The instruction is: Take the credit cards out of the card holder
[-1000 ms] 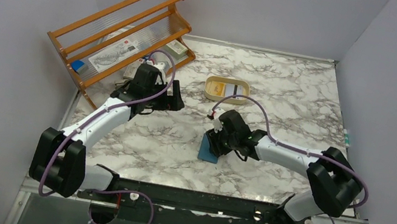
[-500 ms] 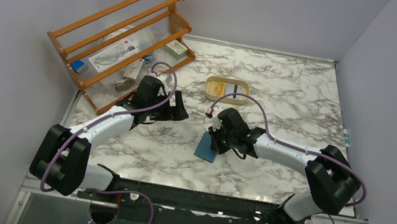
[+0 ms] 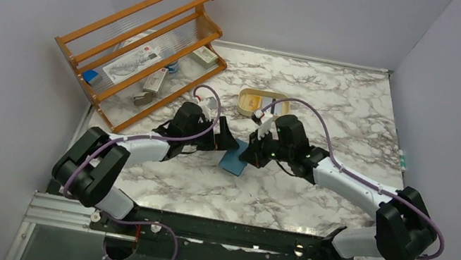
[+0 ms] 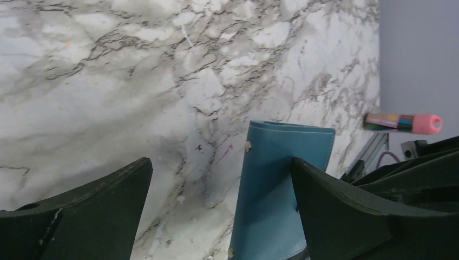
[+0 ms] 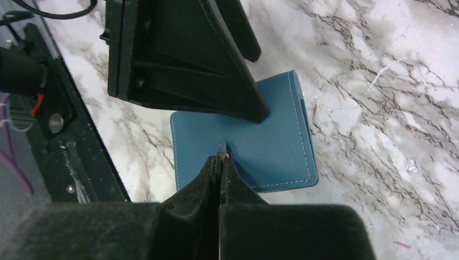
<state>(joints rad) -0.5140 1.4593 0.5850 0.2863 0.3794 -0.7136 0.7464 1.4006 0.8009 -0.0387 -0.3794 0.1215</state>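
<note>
Next, my left gripper shifts and pinches the card holder's edge (image 3: 228, 153) before my right gripper opens it, because my left gripper's finger lies across the card holder's side.
The teal card holder (image 3: 232, 162) is shut and held up off the marble by my right gripper. My right gripper (image 5: 221, 155) is shut, its tips pinching the small snap tab at the middle of the card holder (image 5: 270, 146). My left gripper (image 4: 220, 162) is open, with its right finger over the card holder (image 4: 270, 189) and its left finger over bare marble. In the right wrist view, one left finger (image 5: 178, 59) has its tip over the middle of the holder. A yellow credit card (image 3: 252, 101) lies in the cream tray (image 3: 246, 92). No card shows in the holder.
An orange wooden rack (image 3: 141, 50) with white packets stands at the back left. A pink-capped marker (image 3: 402, 160) lies at the table's right edge and also shows in the left wrist view (image 4: 403, 123). The right arm's cable arcs over the tray.
My left arm has swung right from the rack to the card holder. My right gripper has shifted up and left, and the card holder has moved slightly left with it.
</note>
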